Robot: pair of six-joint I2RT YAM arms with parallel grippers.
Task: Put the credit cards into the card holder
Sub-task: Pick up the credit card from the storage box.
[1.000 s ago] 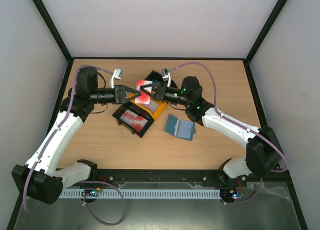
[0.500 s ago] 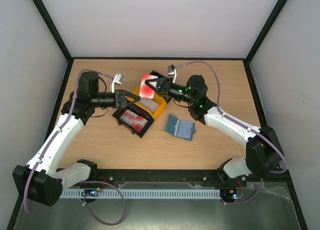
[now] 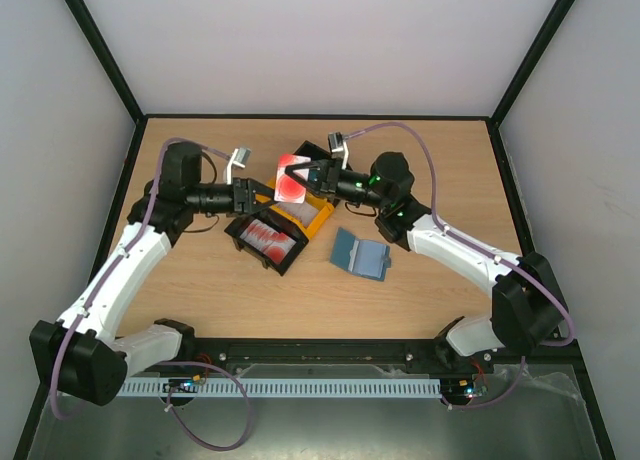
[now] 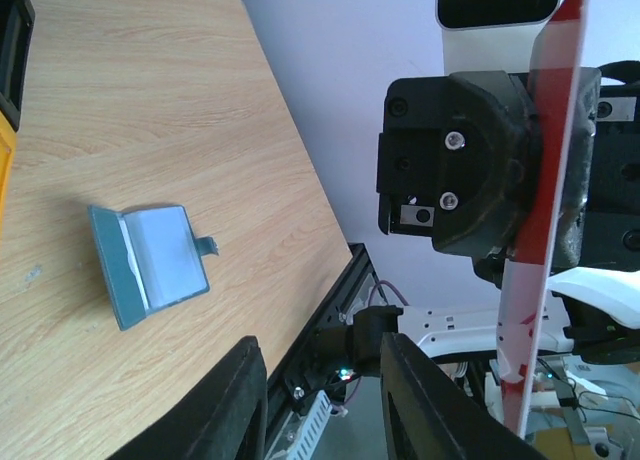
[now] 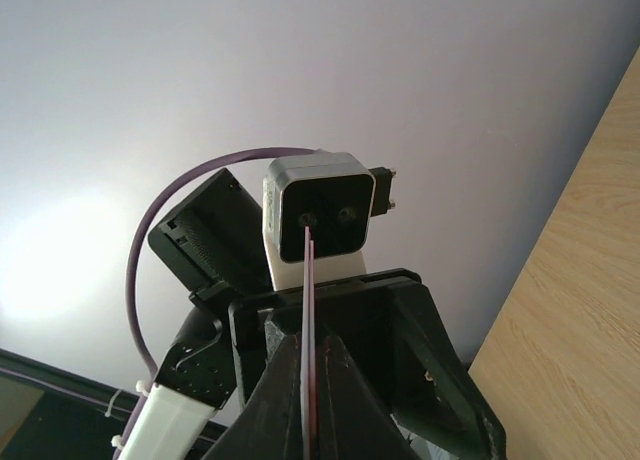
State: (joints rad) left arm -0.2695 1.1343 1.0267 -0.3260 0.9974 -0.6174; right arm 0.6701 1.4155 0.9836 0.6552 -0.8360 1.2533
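The credit cards are pressed together in my right gripper, so next my left gripper pulls a single card off by its free edge [image 3: 282,194] before the card holder is filled.
My right gripper [image 3: 312,177] is shut on two white-and-red credit cards [image 3: 290,177], held upright above the yellow tray [image 3: 318,220]. In the right wrist view the cards [image 5: 308,310] stand edge-on between the fingers [image 5: 352,400]. My left gripper [image 3: 266,192] is open and empty just left of the cards; its fingers [image 4: 238,400] frame the bottom of the left wrist view, where a card [image 4: 545,210] shows edge-on. The slate-blue card holder [image 3: 360,253] lies open on the table to the right of the trays and shows in the left wrist view [image 4: 150,262].
A black tray [image 3: 247,223] holding more white-and-red cards [image 3: 268,239] sits below the left gripper, touching the yellow tray. Both arms meet over the trays at the table's back middle. The table's front rail [image 4: 330,320] shows in the left wrist view.
My right gripper has kept the raised cards upright, barely shifting. My left gripper has moved down slightly, beside the cards, staying open.
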